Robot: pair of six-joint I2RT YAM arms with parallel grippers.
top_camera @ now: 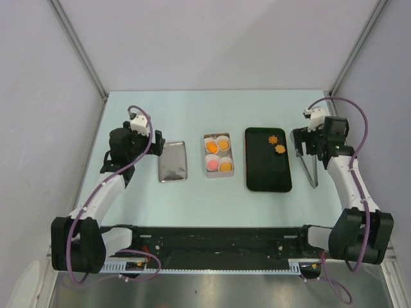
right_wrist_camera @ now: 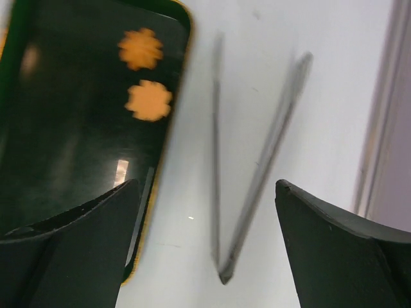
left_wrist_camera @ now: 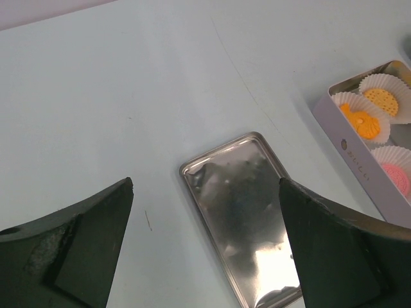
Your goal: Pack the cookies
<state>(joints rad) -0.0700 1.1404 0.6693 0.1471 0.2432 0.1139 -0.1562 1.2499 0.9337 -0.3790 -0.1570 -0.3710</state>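
Observation:
I will close my left gripper on the silver lid's long edge (top_camera: pixel 160 154) (left_wrist_camera: pixel 200 210), on the lid's side away from the small box, closer to the lid's far end.
Two orange flower-shaped cookies (top_camera: pixel 277 144) lie at the far end of a black tray (top_camera: pixel 268 173); they also show in the right wrist view (right_wrist_camera: pixel 148 101). A small box (top_camera: pixel 218 154) holds white paper cups with three orange cookies and one pink cookie (top_camera: pixel 210 163); part of it shows in the left wrist view (left_wrist_camera: pixel 370 122). My right gripper (right_wrist_camera: pixel 205 192) is open above metal tongs (right_wrist_camera: pixel 253 186) lying on the table right of the tray. My left gripper (left_wrist_camera: pixel 205 192) is open above the silver lid (left_wrist_camera: pixel 247 212).
The silver lid (top_camera: pixel 173 162) lies flat left of the box. The tongs (top_camera: pixel 309 163) lie between the tray and the table's right edge. Grey walls stand close on both sides of the table.

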